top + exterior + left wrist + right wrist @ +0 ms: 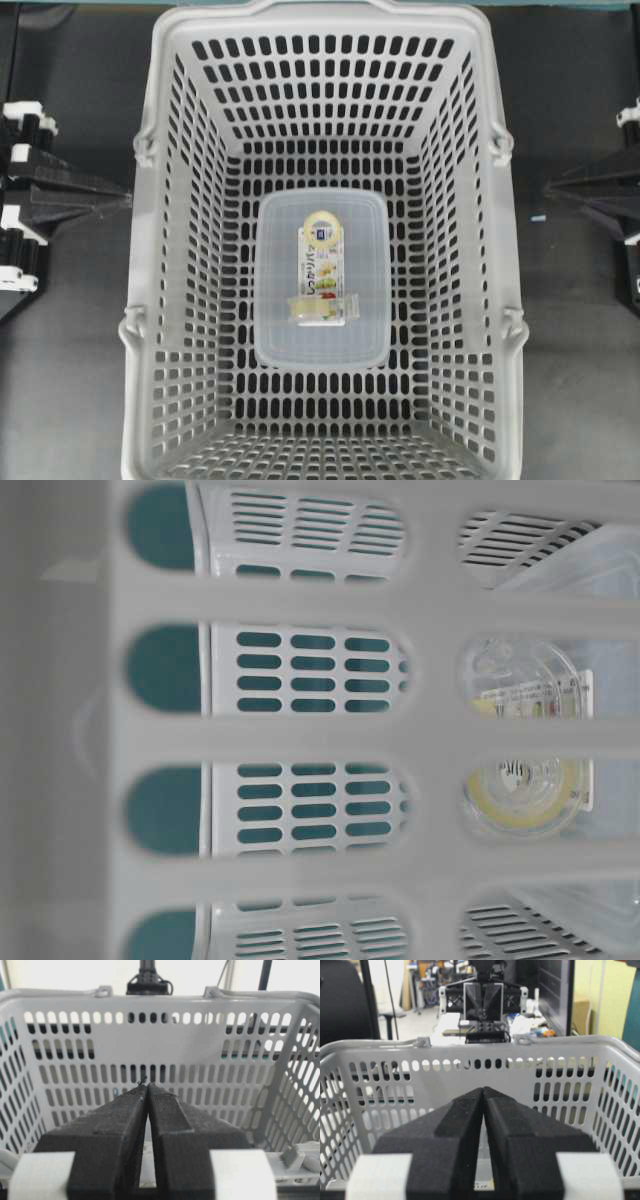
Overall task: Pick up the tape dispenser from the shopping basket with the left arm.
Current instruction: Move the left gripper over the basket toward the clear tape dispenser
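Note:
The yellow roll end (304,308) of the clear tape dispenser, the end away from its clear cutter, will be gripped by my left gripper.
The tape dispenser (322,270), a small clear plastic holder with a pale-yellow tape roll in it, lies on a translucent lidded container (322,278) on the floor of the light-grey shopping basket (170,120). Through the slots in the table-level view the tape dispenser (525,740) shows at the right. My left gripper (128,198) is outside the basket's left wall, shut and empty. In its wrist view the left gripper (147,1085) points at the basket wall (75,1060) with tips touching. My right gripper (548,187) is outside the right wall, shut and empty, and its tips (483,1089) meet.
The basket fills most of the dark table (70,380). Its handle hinges (145,145) stick out of the rim on both sides. Beyond the basket, the right wrist view shows the opposite arm (482,1002) and room clutter.

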Controlling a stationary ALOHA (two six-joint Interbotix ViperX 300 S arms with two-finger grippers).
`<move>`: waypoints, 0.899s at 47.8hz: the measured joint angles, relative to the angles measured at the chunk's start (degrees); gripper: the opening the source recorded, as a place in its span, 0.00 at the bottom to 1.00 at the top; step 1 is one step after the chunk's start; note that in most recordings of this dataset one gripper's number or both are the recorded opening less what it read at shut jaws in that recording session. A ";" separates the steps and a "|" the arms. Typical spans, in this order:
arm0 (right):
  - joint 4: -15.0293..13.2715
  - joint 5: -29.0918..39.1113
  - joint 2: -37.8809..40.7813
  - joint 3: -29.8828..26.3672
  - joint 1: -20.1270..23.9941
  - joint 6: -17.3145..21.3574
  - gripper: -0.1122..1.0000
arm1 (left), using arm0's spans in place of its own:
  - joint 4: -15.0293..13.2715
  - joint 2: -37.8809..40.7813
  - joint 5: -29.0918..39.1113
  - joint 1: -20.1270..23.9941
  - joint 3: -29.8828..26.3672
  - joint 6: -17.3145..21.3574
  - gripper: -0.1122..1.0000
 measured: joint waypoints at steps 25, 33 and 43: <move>0.35 4.66 -0.44 -0.09 -0.70 0.53 0.13 | 2.11 16.44 25.22 -5.10 -24.43 -6.77 0.10; 0.62 6.06 -0.97 -0.09 -0.70 2.55 0.51 | 2.20 25.75 36.12 -5.27 -32.87 -7.03 0.10; 0.70 8.70 -1.41 -0.09 -0.70 3.43 0.81 | 2.20 35.42 47.29 -5.63 -40.96 -7.21 0.10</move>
